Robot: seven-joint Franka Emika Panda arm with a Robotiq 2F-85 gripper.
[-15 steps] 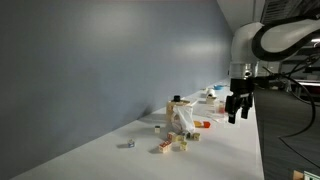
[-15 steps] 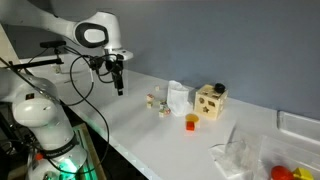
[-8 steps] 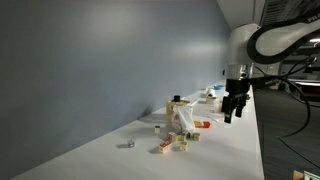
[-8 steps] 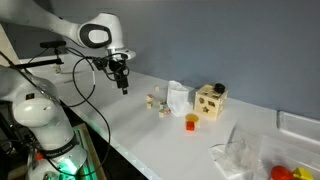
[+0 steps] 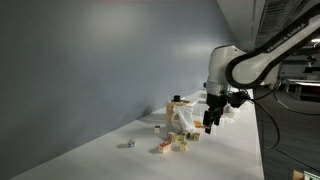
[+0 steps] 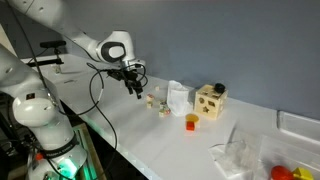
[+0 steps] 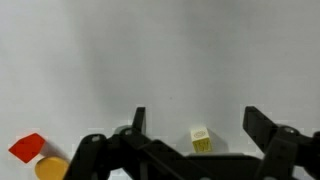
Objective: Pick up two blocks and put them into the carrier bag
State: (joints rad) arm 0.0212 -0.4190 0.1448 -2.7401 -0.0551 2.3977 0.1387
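The gripper should close on the sides of the two red-marked blocks (image 5: 165, 147) sitting together, between the yellow block and the small blue-white object.
Several small wooden blocks (image 5: 172, 143) lie on the white table beside a crumpled white carrier bag (image 5: 183, 120); they also show in an exterior view (image 6: 155, 104) next to the bag (image 6: 178, 96). My gripper (image 5: 209, 124) hangs open above the table near the blocks, as an exterior view (image 6: 139, 90) also shows. In the wrist view the open jaws (image 7: 195, 125) frame a single yellow block (image 7: 200, 139) on the table. Nothing is held.
A wooden shape-sorter box (image 6: 210, 100) and an orange block (image 6: 191, 122) stand past the bag. Clear plastic wrap (image 6: 238, 152) and red items (image 6: 285, 172) lie further along. A red and an orange piece (image 7: 35, 156) sit at the wrist view's lower left. A small blue-white object (image 5: 127, 144) lies apart.
The arm has swung toward the blocks and the bag and dropped lower over the table. The gripper stays open.
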